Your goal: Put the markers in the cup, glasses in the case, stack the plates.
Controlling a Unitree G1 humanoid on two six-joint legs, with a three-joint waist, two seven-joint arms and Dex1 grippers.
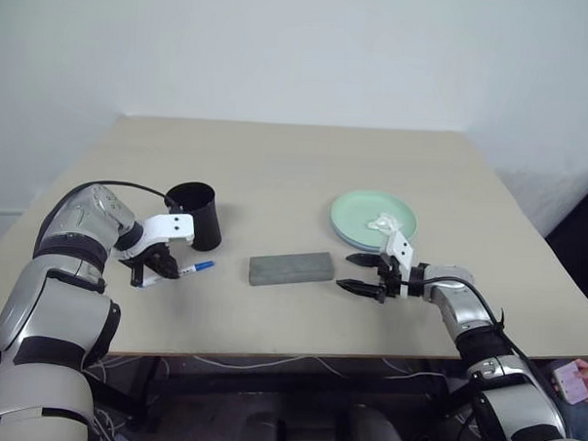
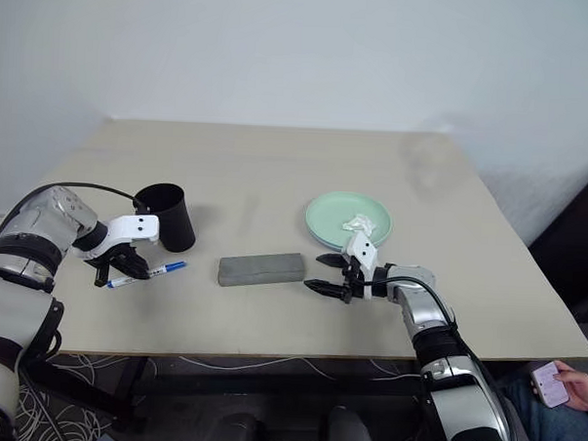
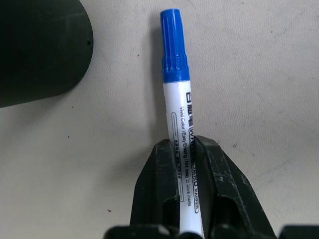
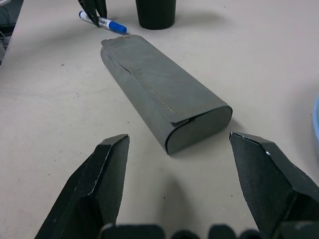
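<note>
Next, I let go of the marker with my left gripper inside the opening of the black cup (image 1: 183,200), with its blue cap up by the cup's rim.
A white marker (image 3: 180,107) with a blue cap lies on the table just in front of the black cup (image 1: 195,214). My left gripper (image 1: 158,266) points down and is shut on the marker's white barrel. The grey case (image 1: 290,268) lies closed at the table's middle. My right gripper (image 1: 347,271) is open and level, a short way off the case's right end. The mint green plate (image 1: 358,212) sits on a light blue one behind that gripper. A small whitish see-through thing (image 1: 384,222), which looks like a crumpled piece of thin plastic or tissue, lies on the green plate.
The table's front edge (image 1: 298,355) runs close below both grippers. A person's hand (image 1: 585,375) holding a small pink device shows off the table at the lower right. Bare tabletop lies behind the cup and the plates.
</note>
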